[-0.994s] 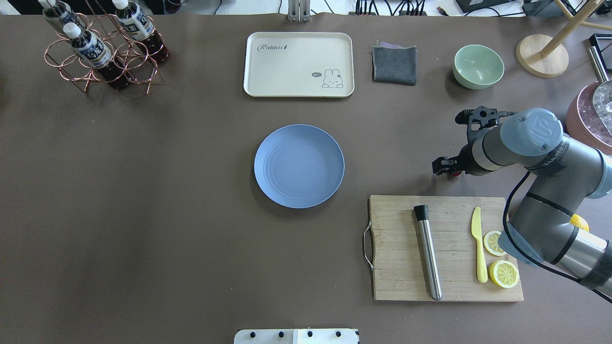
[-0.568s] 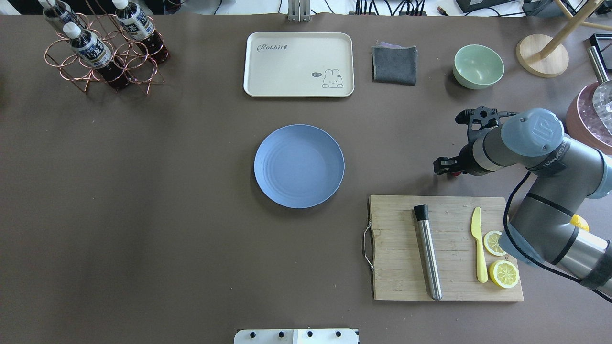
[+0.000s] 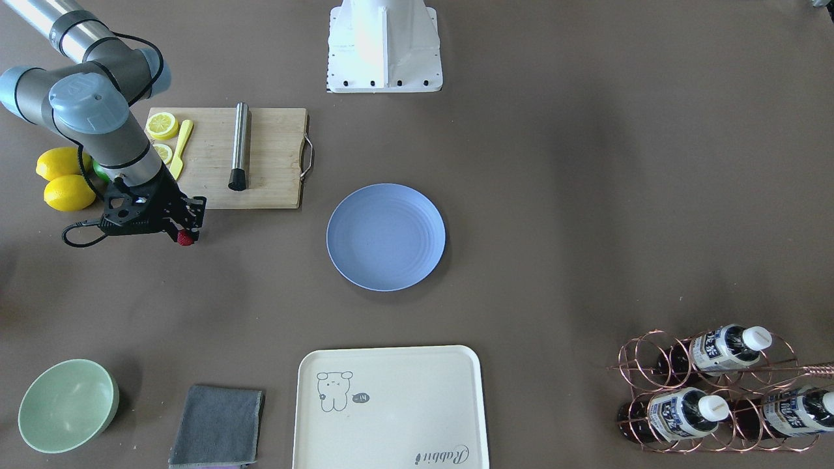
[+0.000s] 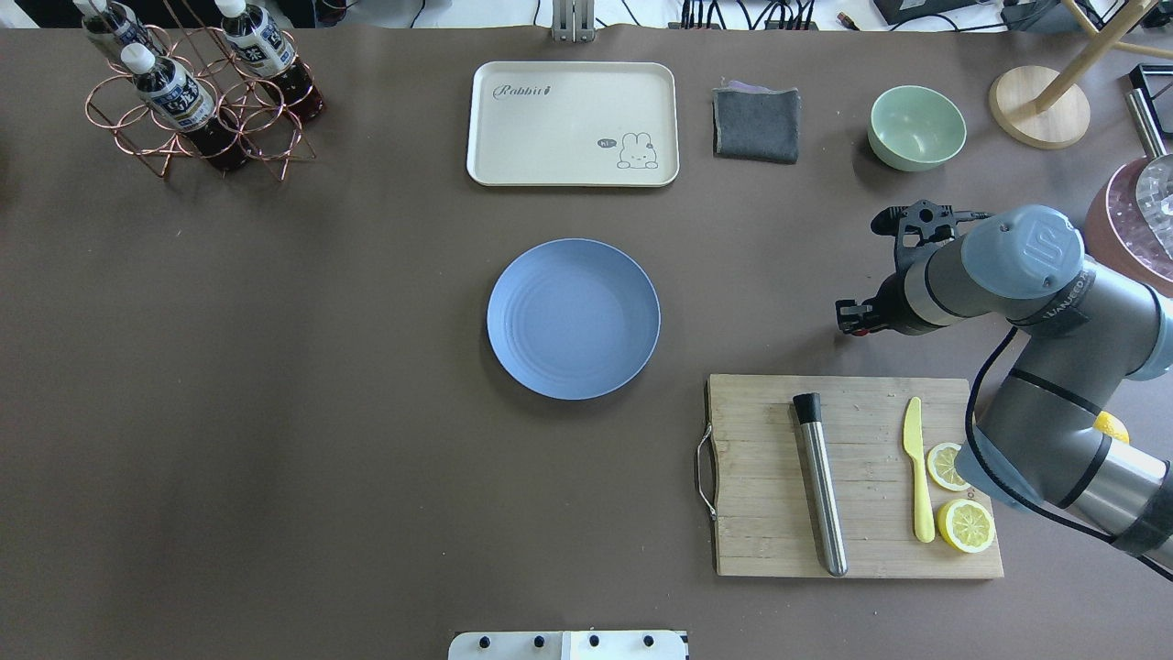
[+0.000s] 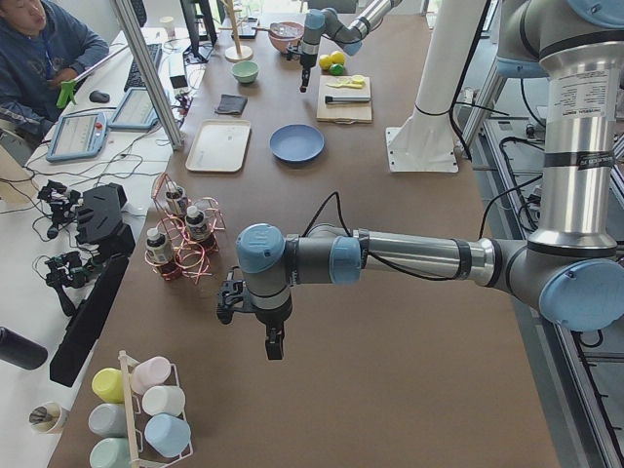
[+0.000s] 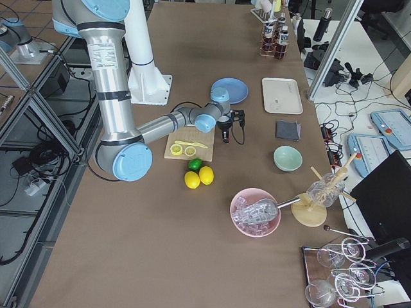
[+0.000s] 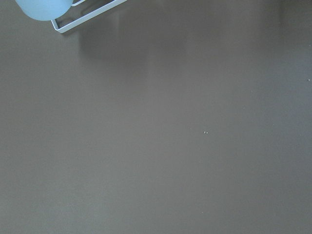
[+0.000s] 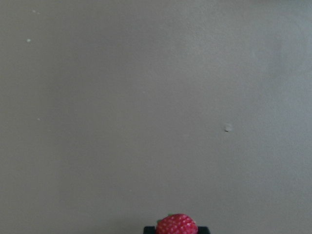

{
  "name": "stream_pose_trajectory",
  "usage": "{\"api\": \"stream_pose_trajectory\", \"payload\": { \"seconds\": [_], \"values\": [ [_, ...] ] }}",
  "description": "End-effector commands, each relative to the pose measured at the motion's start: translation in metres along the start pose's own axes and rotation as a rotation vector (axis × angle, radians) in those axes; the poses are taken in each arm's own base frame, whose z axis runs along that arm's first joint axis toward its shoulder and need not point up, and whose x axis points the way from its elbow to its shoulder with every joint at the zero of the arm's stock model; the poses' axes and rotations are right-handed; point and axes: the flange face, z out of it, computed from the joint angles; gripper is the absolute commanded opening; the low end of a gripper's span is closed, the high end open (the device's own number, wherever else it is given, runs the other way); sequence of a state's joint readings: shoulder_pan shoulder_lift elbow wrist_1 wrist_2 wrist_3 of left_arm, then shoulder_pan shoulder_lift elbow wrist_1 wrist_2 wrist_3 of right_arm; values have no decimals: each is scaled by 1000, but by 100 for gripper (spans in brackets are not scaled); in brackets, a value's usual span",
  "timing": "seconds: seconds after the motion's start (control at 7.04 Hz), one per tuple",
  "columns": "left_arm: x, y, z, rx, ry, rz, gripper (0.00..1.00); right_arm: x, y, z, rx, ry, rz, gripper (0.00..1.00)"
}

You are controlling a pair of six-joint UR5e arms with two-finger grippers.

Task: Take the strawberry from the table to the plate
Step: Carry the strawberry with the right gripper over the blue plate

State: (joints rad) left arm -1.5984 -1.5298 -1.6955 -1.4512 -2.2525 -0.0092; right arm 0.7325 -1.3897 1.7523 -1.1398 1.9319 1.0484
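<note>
My right gripper will release the strawberry near the middle of the blue plate (image 3: 392, 231).
The strawberry (image 3: 186, 238), small and dark red, is pinched in my right gripper (image 3: 185, 233), which is shut on it just above the brown table (image 3: 586, 163), past the cutting board's far edge. In the right wrist view the strawberry (image 8: 176, 225) sits between the black fingertips at the bottom edge, over bare table. The blue plate (image 4: 573, 318) lies at the table's middle, well to the left of my right gripper (image 4: 857, 321). My left gripper (image 5: 275, 349) hangs over bare table near the table's left end; I cannot tell whether it is open or shut.
A wooden cutting board (image 4: 770, 513) carries a steel muddler, a yellow knife and lemon slices. Two lemons (image 3: 65, 182) and a lime lie beside it. A green bowl (image 4: 916, 126), grey cloth (image 4: 756, 124), cream tray (image 4: 573, 124) and bottle rack (image 4: 197, 92) line the far edge.
My right gripper has shifted slightly away from the cutting board and closed on the strawberry. Nothing else has moved.
</note>
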Motion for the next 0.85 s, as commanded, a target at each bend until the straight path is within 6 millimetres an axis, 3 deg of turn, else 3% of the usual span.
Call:
{"api": "stream_pose_trajectory", "payload": {
  "seconds": [0.0, 0.14, 0.28, 0.43, 0.57, 0.71],
  "values": [
    [-1, 1, 1, -2, -4, -2, 100, -29, -14, -28, -10, -76, 157, 0],
    [-2, 1, 2, -4, -7, -3, 100, -69, -23, -34, -24, -63, 198, 0],
    [-2, 1, 1, -2, -7, -4, 100, -130, -24, -38, -54, -30, 235, 0],
    [-3, 1, 1, -3, -7, -5, 100, -183, -10, -34, -47, 11, 271, 0],
    [-3, 1, 1, -3, -7, -5, 100, -219, 2, -30, -37, 4, 290, 0],
    [-3, 1, 1, -3, -7, -5, 100, -267, -2, -11, -51, 17, 302, 0]
  ]
}}
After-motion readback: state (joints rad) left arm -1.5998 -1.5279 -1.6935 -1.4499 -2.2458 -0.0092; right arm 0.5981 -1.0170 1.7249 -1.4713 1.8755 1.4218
